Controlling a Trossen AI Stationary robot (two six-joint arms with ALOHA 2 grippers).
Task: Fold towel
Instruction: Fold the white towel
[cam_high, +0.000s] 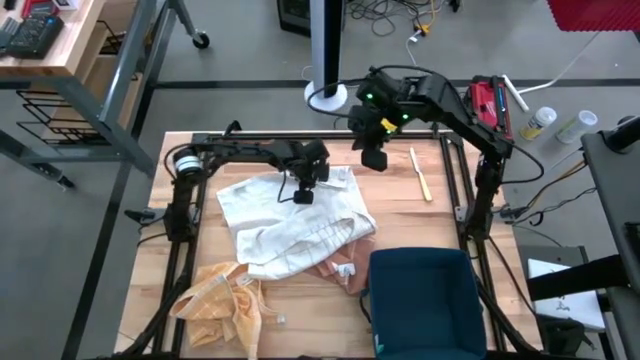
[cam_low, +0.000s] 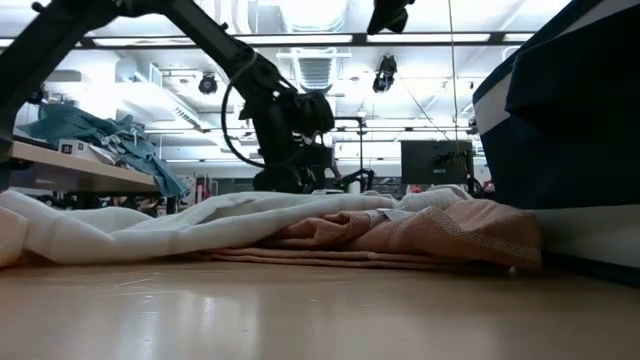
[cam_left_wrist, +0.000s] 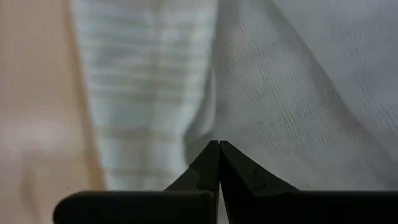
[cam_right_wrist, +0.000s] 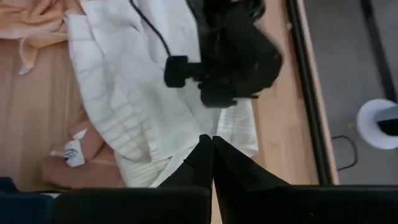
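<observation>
My left gripper's closed fingers are empty above the plain weave of the white towel. I should open them and pinch the raised crease (cam_left_wrist: 202, 121) next to the towel's striped end.
A white towel (cam_high: 290, 220) lies rumpled at the table's middle, its near part resting on a peach cloth (cam_high: 335, 268). The low view shows the white towel (cam_low: 200, 225) draped over that peach cloth (cam_low: 420, 235). My left gripper (cam_high: 303, 196) is shut and points steeply down over the towel's far middle. In its wrist view the shut fingertips (cam_left_wrist: 219, 143) sit close over a crease in the white weave (cam_left_wrist: 292, 106). My right gripper (cam_high: 375, 160) is shut with nothing in it, high above the towel's far right corner (cam_right_wrist: 242, 127). My left gripper comes at the white towel from above with shut fingers, close over a crease near the far middle (cam_left_wrist: 205, 118). No cloth shows between the fingers. I cannot tell whether the tips touch the towel.
An orange cloth (cam_high: 225, 300) lies bunched at the near left. A dark blue open fabric bin (cam_high: 425, 300) fills the near right and looms in the low view (cam_low: 570, 130). A pale wooden stick (cam_high: 420, 172) lies at the far right. Black frame rails (cam_high: 465, 190) run along the table's sides.
</observation>
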